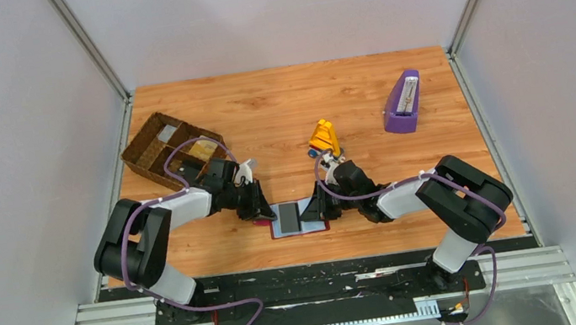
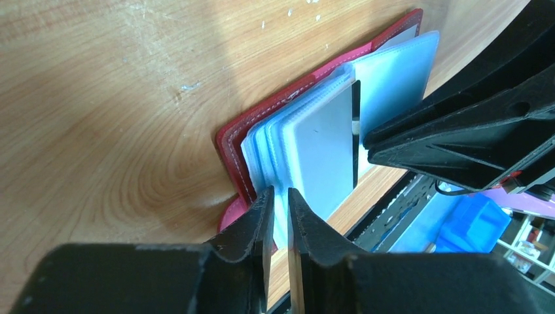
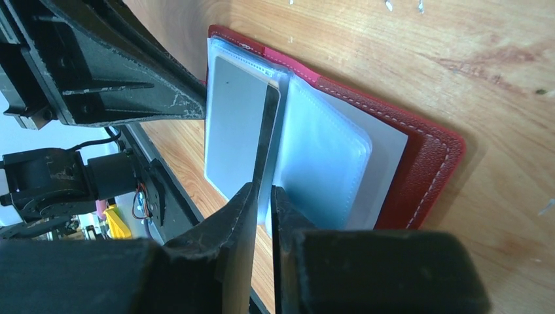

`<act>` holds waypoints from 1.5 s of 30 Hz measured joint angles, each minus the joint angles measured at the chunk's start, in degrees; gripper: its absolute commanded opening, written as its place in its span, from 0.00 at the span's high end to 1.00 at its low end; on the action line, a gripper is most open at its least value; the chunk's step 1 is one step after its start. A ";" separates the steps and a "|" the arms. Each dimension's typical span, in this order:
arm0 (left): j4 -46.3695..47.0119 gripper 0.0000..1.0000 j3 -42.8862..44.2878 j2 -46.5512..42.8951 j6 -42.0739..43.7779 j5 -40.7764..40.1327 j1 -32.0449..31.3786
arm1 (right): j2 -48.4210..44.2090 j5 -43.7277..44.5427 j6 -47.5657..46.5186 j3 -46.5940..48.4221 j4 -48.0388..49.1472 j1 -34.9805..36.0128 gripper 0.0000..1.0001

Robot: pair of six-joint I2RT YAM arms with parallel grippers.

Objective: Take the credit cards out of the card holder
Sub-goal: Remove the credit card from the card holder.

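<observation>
I can see only a dark stripe of the grey credit card past its sleeve, so next I open my right gripper and pinch the card's edge [image 3: 266, 171] before I pull.
The dark red card holder [image 1: 284, 229] lies open on the wooden table near its front edge, grey-blue sleeves fanned up. My left gripper [image 1: 268, 214] is at its left end, shut on the edge of the plastic sleeves [image 2: 262, 147], with its fingertips [image 2: 279, 196] pinching them beside the red cover [image 2: 230, 147]. My right gripper [image 1: 318, 209] is at the right end, shut [image 3: 264, 193] on the near edge of a grey credit card [image 3: 239, 124] with a dark stripe. The card lies on the left pages and also shows in the left wrist view [image 2: 324, 150]. The red cover [image 3: 419, 176] lies flat.
A brown wicker basket [image 1: 163, 146] stands at the back left. A purple wedge stand [image 1: 402, 104] is at the back right. A yellow object [image 1: 323, 136] sits behind my right wrist. The table's front edge and metal rail [image 1: 318, 281] run just below the holder.
</observation>
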 measured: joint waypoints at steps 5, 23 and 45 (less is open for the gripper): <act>-3.45 0.73 0.15 -2.86 0.04 -1.57 -0.07 | 0.00 0.17 0.11 0.42 -0.59 0.00 0.80; -2.08 0.82 1.18 -1.60 -1.40 -1.29 -1.95 | 0.07 0.39 0.46 2.71 -1.66 0.00 0.77; 2.49 0.86 0.17 1.01 -1.99 0.04 -1.97 | 3.17 0.57 2.45 3.58 0.07 0.00 0.79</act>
